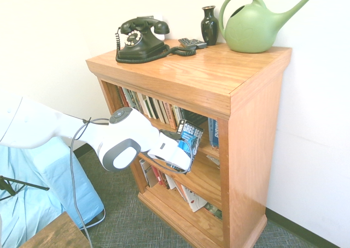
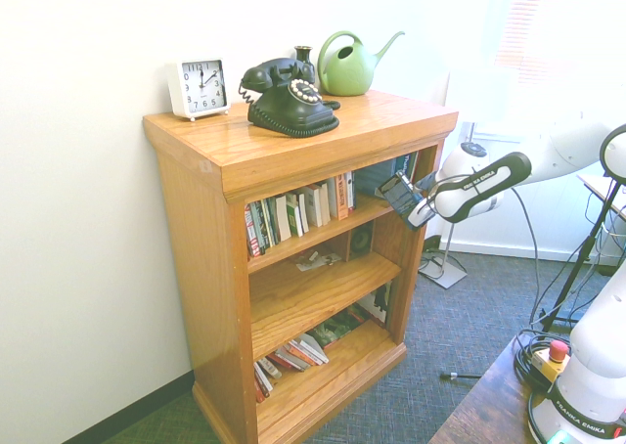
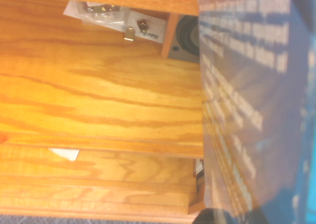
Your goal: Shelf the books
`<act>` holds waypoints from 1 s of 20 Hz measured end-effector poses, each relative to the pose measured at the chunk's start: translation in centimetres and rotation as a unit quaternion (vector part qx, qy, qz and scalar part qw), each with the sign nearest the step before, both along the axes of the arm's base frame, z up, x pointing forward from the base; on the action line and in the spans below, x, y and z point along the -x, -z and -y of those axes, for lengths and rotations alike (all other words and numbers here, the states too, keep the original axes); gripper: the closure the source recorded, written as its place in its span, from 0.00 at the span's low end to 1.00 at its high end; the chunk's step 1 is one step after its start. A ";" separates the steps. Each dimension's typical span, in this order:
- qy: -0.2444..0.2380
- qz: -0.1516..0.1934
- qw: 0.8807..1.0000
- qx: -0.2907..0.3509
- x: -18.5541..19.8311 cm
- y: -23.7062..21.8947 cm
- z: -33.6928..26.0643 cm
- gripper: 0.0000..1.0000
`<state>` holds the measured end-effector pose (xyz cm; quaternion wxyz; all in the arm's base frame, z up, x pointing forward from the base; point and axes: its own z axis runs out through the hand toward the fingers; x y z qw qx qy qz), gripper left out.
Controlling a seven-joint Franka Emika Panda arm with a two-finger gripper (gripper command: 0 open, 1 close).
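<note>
My gripper needs to let go of the paperback book on the upper level, in the gap (image 1: 205, 134) next to the standing blue book.
A thick paperback book (image 1: 190, 140) with a blue and black cover and white "GREG BE" lettering hangs tilted at the open front of the oak shelf (image 1: 208, 76), level with the upper tier's board. My gripper (image 1: 178, 156) is shut on the book's lower part, reaching in from the left. From the other side the book (image 2: 399, 194) sits at the right end of the shelf (image 2: 293, 151), with my gripper (image 2: 419, 211) just right of it. In the wrist view the book's blue cover (image 3: 247, 110) with white print fills the right side, over the middle tier's board (image 3: 98, 95).
A row of thin upright books (image 2: 298, 209) fills the left of the upper tier, leaving a gap at its right end. More books lie on the bottom tier (image 2: 293, 356). On top stand a black telephone (image 1: 139, 40), vase (image 1: 209, 25), green watering can (image 1: 254, 24) and clock (image 2: 199, 87).
</note>
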<state>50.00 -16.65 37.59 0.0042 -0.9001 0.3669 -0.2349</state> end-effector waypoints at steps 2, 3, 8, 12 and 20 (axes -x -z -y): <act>0.003 0.007 1.000 0.000 -0.7 -1.3 0.3 1.00; 0.004 0.009 1.000 0.001 -1.1 -1.9 0.4 1.00; 0.008 0.010 1.000 0.000 -3.1 -3.1 0.6 1.00; 0.007 0.010 1.000 0.000 -5.2 -3.5 0.3 1.00; 0.010 0.006 1.000 -0.004 -8.6 -3.5 0.2 0.00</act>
